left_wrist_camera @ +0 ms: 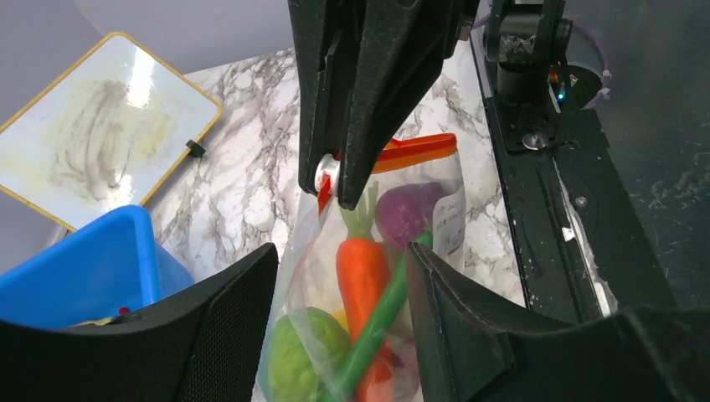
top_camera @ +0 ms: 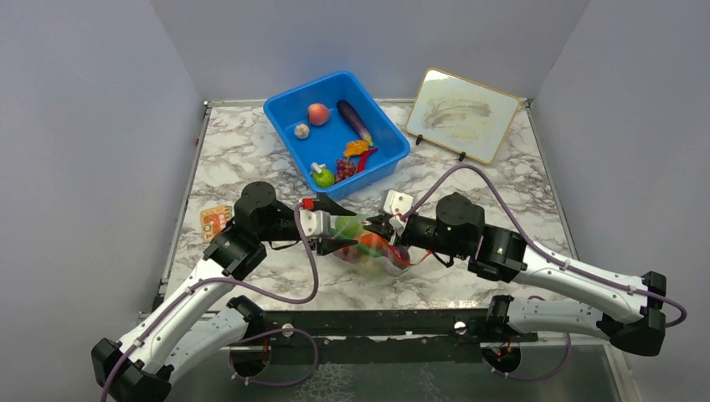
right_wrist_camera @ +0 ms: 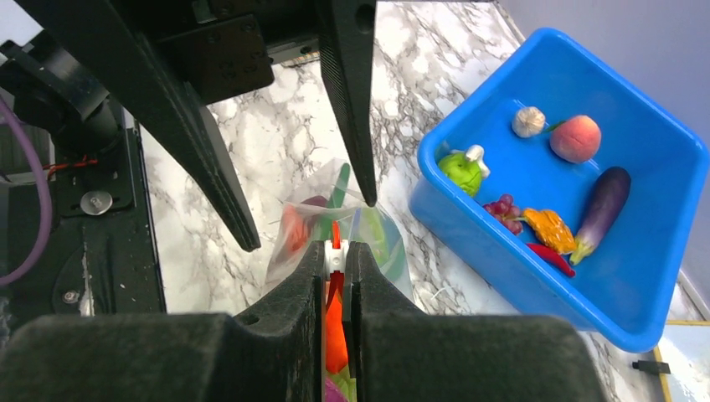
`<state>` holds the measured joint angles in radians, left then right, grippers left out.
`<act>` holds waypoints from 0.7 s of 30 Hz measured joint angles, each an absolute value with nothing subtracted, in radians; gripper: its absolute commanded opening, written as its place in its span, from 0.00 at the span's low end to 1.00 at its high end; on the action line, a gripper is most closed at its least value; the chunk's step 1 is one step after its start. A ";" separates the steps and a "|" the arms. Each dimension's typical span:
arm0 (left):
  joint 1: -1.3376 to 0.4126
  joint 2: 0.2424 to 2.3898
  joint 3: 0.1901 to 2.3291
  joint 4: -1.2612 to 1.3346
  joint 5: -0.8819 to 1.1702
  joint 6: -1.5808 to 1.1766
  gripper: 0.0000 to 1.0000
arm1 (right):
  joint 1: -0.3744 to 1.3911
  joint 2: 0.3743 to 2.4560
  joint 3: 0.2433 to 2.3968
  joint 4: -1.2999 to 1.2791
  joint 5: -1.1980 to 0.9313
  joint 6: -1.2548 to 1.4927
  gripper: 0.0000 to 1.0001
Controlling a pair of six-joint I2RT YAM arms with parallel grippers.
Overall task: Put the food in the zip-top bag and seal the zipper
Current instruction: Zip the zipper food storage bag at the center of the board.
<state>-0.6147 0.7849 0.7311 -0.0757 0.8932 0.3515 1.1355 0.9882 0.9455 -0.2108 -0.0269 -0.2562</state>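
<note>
The short end of the zipper is loose beside the white slider, so next my left gripper pinches that end (right_wrist_camera: 336,231) before my right gripper pulls the slider along.
The clear zip-top bag (top_camera: 374,251) lies between both grippers at the table's middle front. It holds an orange carrot (left_wrist_camera: 362,268), a green cabbage (left_wrist_camera: 306,343), a purple piece (left_wrist_camera: 406,213) and a long green piece (left_wrist_camera: 381,318). My right gripper (right_wrist_camera: 336,251) is shut on the red-orange zipper (left_wrist_camera: 414,149), at its white slider (right_wrist_camera: 336,255). My left gripper (left_wrist_camera: 343,255) is open, with a finger on each side of the bag's body. In the top view the left gripper (top_camera: 335,230) and right gripper (top_camera: 387,228) face each other over the bag.
A blue bin (top_camera: 285,113) at the back holds a peach (top_camera: 317,114), a purple eggplant (top_camera: 355,121), a garlic (top_camera: 301,130), grapes (top_camera: 345,169) and other pieces. A whiteboard (top_camera: 462,115) leans at the back right. A small orange card (top_camera: 215,220) lies at the left.
</note>
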 measured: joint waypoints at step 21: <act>-0.616 0.897 0.760 -0.031 0.924 0.370 0.00 | 1.134 1.017 0.945 -0.182 -0.100 -0.248 0.01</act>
